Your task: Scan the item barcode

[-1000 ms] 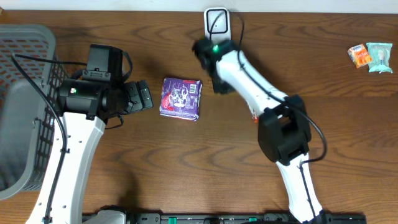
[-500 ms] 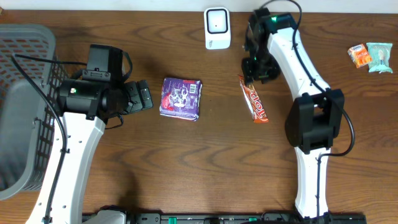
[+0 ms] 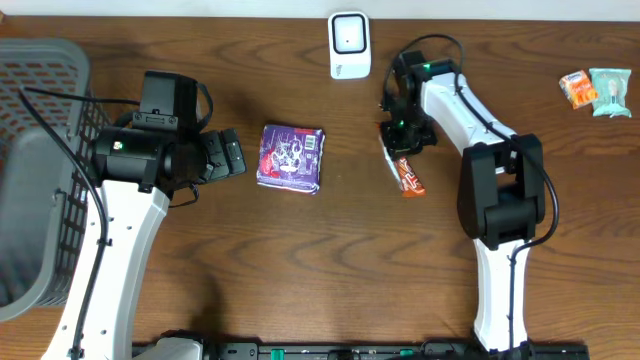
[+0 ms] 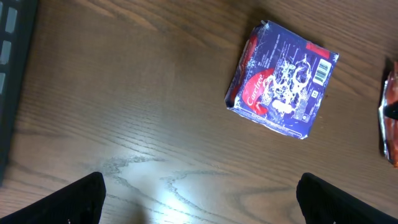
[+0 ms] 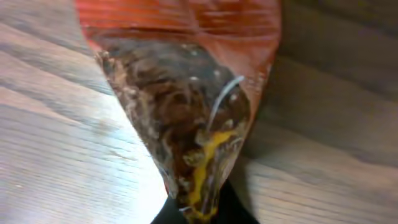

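Observation:
I should use my right gripper to set the orange-red candy bar down on the table (image 3: 567, 120) just in front of the orange packet.
An orange-red candy bar (image 3: 410, 177) lies on the wooden table, right of centre. My right gripper (image 3: 400, 135) is shut on its middle; in the right wrist view the wrapper (image 5: 186, 93) fills the middle of the frame, with table on both sides, and is pinched at the right gripper (image 5: 200, 214). The white barcode scanner (image 3: 349, 44) stands at the back edge, up and left of the bar. My left gripper (image 3: 232, 155) hovers open, left of a purple packet (image 3: 291, 157). The left wrist view shows that purple packet (image 4: 283, 81), barcode up, beyond the wide-open left gripper (image 4: 199, 199).
A grey wire basket (image 3: 40, 170) takes up the table's left end, beside the left arm. Two small snack packets (image 3: 595, 90) lie at the far right back. The candy bar's edge (image 4: 390, 118) shows at the right border of the left wrist view.
My right arm swung away from in front of the scanner, came down on the candy bar's middle and shut on it. The left arm and purple packet stayed still.

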`<state>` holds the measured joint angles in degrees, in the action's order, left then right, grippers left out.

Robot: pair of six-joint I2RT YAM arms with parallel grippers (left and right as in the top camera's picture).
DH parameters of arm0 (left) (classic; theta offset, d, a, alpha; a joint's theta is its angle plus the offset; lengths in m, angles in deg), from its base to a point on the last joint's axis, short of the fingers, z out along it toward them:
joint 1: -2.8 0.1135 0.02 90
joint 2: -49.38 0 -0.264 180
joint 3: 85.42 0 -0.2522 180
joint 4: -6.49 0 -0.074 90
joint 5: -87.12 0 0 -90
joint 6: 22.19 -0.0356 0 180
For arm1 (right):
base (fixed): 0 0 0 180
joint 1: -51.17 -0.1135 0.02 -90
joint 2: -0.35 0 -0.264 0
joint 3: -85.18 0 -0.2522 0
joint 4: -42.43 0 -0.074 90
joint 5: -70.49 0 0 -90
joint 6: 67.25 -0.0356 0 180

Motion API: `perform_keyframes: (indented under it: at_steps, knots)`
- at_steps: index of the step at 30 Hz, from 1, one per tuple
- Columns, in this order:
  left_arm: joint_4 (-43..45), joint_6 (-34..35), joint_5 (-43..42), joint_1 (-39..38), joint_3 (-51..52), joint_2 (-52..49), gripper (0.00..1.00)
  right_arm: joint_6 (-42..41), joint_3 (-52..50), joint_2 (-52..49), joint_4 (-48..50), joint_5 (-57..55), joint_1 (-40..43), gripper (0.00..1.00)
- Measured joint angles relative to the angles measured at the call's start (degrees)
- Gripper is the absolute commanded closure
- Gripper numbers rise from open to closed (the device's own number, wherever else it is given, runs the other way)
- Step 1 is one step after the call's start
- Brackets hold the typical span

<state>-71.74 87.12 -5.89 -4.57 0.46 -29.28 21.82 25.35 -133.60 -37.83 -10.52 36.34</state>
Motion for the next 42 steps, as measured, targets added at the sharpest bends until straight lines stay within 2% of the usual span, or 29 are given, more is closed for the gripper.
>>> perform_keyframes:
  at_steps: [6,10,15,19,25,30,35,42]
  knots:
    - [0.0,0.0,0.0,0.0,0.0,0.0,0.02,-3.3,3.6,-0.6,-0.9,0.3,-2.0,0.99]
    - [0.0,0.0,0.0,0.0,0.0,0.0,0.02,-7.8,13.0,-1.2,0.5,0.4,-2.8,0.99]
    - [0.0,0.0,0.0,0.0,0.0,0.0,0.02,-12.0,23.2,-1.1,10.8,0.7,-3.0,0.99]
    - [0.0,0.0,0.0,0.0,0.0,0.0,0.02,-15.7,24.0,-1.0,20.5,-0.9,-3.7,0.99]
    - [0.0,0.0,0.0,0.0,0.0,0.0,0.02,-22.9,24.0,-1.2,32.4,-12.3,-7.4,0.99]
    - [0.0,0.0,0.0,0.0,0.0,0.0,0.02,-24.9,24.0,-2.2,41.0,-17.7,-9.9,0.99]
    - [0.0,0.0,0.0,0.0,0.0,0.0,0.02,-25.6,24.0,-4.4,44.3,-20.9,-10.5,0.99]
    - [0.0,0.0,0.0,0.0,0.0,0.0,0.02,-25.6,24.0,-5.9,43.5,-23.7,-9.2,0.99]
